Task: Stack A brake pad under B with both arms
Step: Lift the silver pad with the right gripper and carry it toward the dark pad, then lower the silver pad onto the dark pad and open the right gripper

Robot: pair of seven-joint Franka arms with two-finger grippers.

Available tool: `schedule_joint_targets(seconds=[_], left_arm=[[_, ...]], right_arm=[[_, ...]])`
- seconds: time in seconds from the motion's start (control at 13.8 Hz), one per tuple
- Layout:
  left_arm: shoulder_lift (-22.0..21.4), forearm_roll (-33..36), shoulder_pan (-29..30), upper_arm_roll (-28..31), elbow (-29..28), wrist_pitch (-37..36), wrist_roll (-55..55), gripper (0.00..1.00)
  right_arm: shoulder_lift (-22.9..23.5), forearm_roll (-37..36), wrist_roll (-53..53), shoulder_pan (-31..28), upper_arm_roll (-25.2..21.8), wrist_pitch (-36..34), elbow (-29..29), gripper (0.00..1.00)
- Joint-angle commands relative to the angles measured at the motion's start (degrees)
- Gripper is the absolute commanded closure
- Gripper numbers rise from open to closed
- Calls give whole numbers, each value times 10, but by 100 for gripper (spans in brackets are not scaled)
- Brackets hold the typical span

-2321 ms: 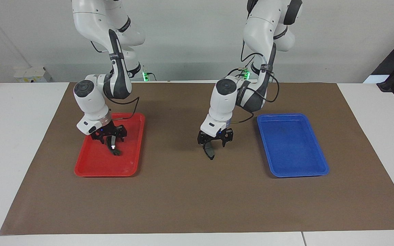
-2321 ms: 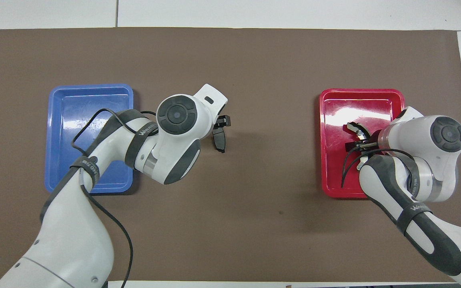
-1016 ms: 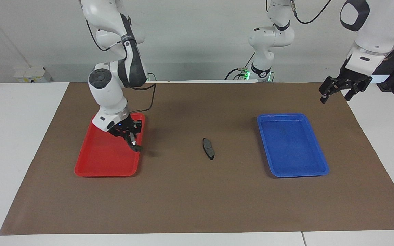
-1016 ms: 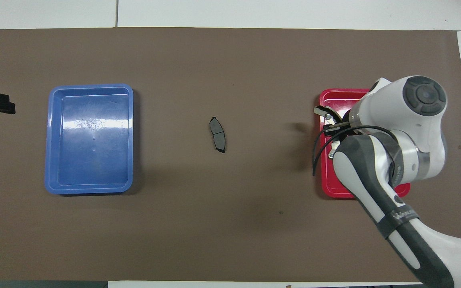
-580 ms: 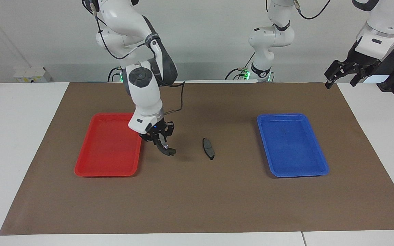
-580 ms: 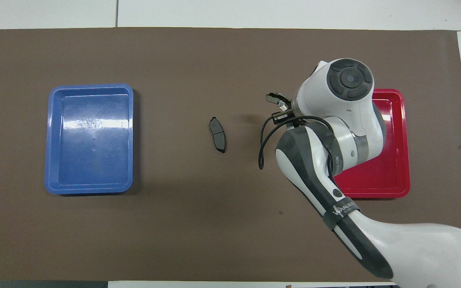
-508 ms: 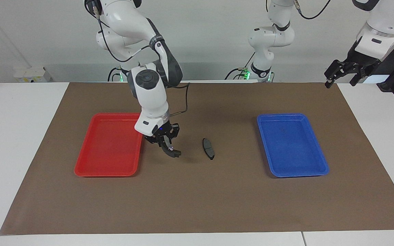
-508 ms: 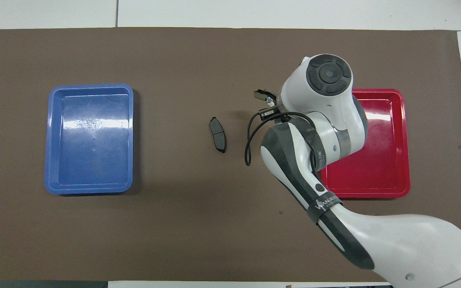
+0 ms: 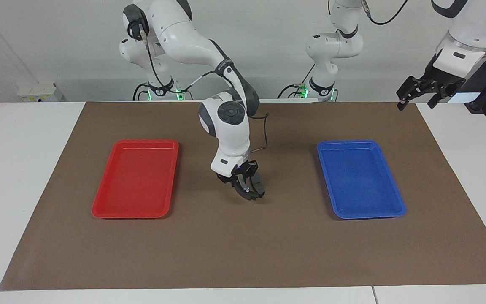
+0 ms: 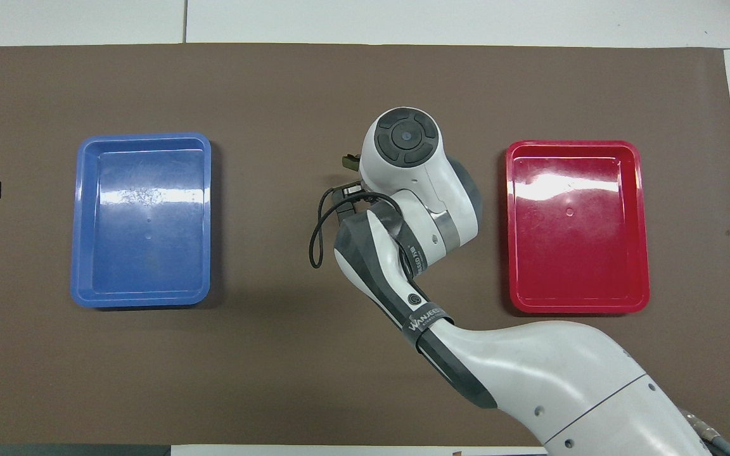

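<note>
My right gripper will release B on the A brake pad in the middle of the mat (image 10: 348, 206), between both trays.
My right gripper (image 9: 243, 185) is shut on B (image 9: 249, 195), the curved crescent brake pad, and holds it low over the middle of the brown mat. The A brake pad (image 9: 260, 185), short and dark grey, lies flat on the mat directly under and beside B. I cannot tell whether the two pads touch. In the overhead view my right wrist covers both pads; only a tip of B (image 10: 350, 161) and part of A show. My left gripper (image 9: 421, 93) is open and empty, raised and waiting over the mat's corner at the left arm's end.
An empty red tray (image 9: 135, 211) lies toward the right arm's end of the mat. An empty blue tray (image 9: 369, 214) lies toward the left arm's end. Both trays show in the overhead view, red (image 10: 577, 309) and blue (image 10: 140, 301).
My left gripper let go of the A pad at the mat's middle and withdrew upward. My right gripper lifted B out of the red tray and carried it over the A pad.
</note>
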Motion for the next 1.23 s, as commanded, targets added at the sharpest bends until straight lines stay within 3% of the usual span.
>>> schedule_joint_targets(seconds=[0.0,0.44,0.58,0.73,1.16], left_arm=[[-14,-5,2,-2,-19,1,10,1],[-22,-4,1,-3,-36,5,8,1],[-39,-4,1,-3,-80,66,9,1],[-55,-4,0,-3,-112,80,9,1],[-54,-4,0,-4,-106,66,9,1]], right_arm=[[19,26,14,5,2,4,17,100],[47,25,58,22,2,26,18,100],[58,24,62,32,2,37,19,100],[61,21,62,33,2,36,28,100],[61,14,62,30,2,56,28,100]])
